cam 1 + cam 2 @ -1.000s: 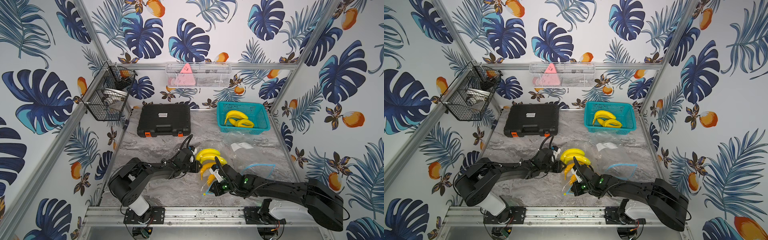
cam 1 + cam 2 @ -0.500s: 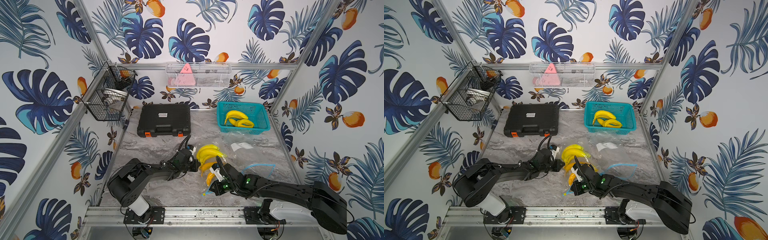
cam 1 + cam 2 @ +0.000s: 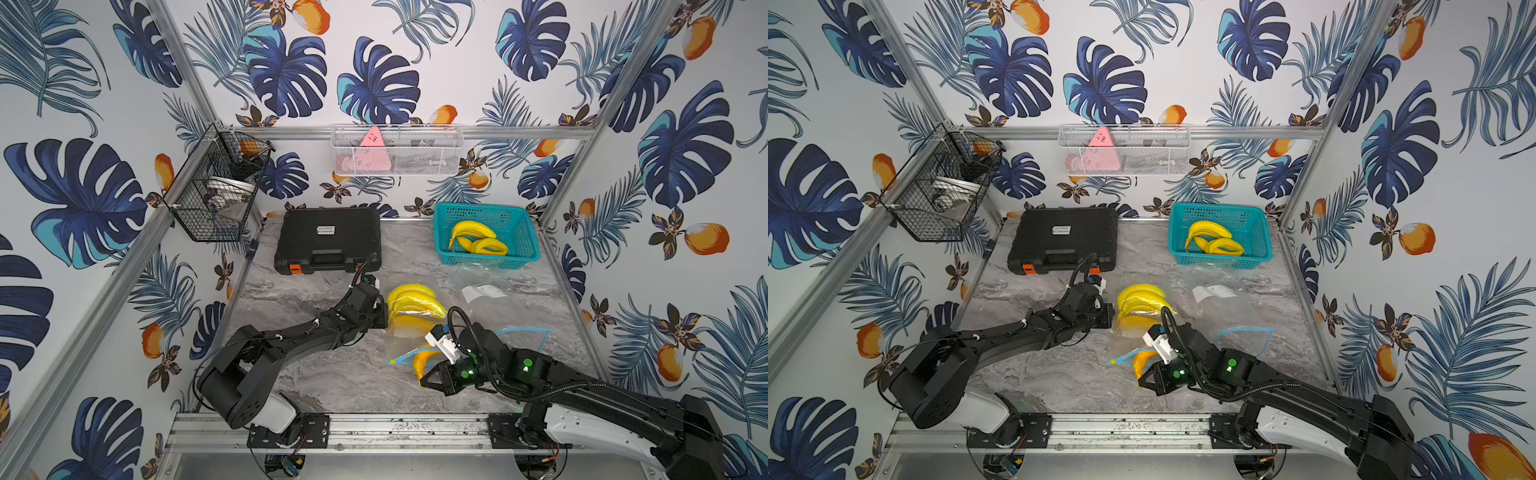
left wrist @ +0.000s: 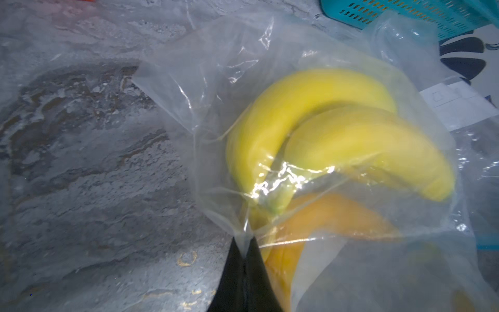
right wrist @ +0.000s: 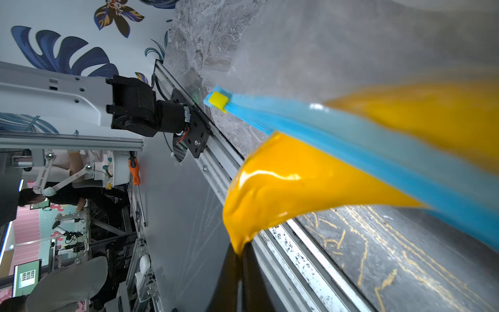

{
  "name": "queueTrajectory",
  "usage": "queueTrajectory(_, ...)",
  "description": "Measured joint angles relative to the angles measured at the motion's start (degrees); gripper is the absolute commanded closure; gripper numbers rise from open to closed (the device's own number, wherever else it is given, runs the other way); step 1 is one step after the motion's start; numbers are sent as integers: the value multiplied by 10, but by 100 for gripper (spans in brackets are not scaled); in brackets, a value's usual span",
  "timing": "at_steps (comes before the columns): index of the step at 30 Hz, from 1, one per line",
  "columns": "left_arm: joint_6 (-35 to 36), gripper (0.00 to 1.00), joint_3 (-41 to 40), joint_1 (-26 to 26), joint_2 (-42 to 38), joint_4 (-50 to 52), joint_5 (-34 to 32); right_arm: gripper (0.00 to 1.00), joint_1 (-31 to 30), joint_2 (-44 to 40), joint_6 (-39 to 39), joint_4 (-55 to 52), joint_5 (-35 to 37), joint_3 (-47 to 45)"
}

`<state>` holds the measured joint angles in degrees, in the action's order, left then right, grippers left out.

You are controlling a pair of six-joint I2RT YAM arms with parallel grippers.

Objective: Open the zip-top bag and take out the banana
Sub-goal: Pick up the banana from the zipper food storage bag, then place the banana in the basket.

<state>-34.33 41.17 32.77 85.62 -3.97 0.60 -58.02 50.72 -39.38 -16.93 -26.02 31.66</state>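
Next, my right gripper releases the orange banana that I am holding, setting it free between the yellow bananas in the teal basket (image 3: 475, 237).
A clear zip-top bag (image 3: 395, 338) lies mid-table and still holds yellow bananas (image 3: 411, 301). Its blue zip strip (image 5: 351, 140) stands apart, with a yellow slider (image 5: 219, 100) at the end. An orange banana (image 3: 424, 360) sticks out through that mouth. My right gripper (image 3: 424, 376) is shut on this banana's tip (image 5: 239, 245). My left gripper (image 3: 384, 318) is shut on the bag's plastic film (image 4: 247, 229) at the left side edge. The yellow bananas (image 4: 310, 108) and the orange banana (image 4: 324, 216) show through the film. Both top views show the same, with the orange banana (image 3: 1144, 360) between the grippers.
A teal basket (image 3: 519, 257) holding bananas stands at the back right, and a black case (image 3: 328, 237) at the back left. Another clear bag with a white label (image 3: 484, 291) and a blue zip strip (image 3: 523, 331) lie on the right. Wire baskets (image 3: 216, 195) hang on the walls.
My left gripper has shut on the bag's film. My right gripper has lifted the orange banana, farther out through the zip mouth.
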Motion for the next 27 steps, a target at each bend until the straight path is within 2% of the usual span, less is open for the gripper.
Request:
queueTrajectory(8,13,100,3,-3,6,16,-49,100,0,-100,-32,24,-59,23)
queueTrajectory(12,15,100,14,-13,23,18,-71,100,0,-137,-23,-12,-53,110)
queueTrajectory(15,14,100,15,-21,30,18,-81,100,0,-141,15,-66,4,184)
queueTrajectory(19,14,100,15,-21,28,18,-83,100,1,-121,84,-124,156,251)
queueTrajectory(22,14,100,14,-21,21,16,-83,100,22,-57,154,-138,272,282)
queueTrajectory(23,12,100,13,-21,19,11,-82,100,50,-26,180,-138,289,294)
queueTrajectory(25,8,100,10,-21,16,6,-82,100,154,38,219,-126,270,315)
queueTrajectory(27,2,100,9,-21,15,5,-79,100,332,118,230,-89,189,328)
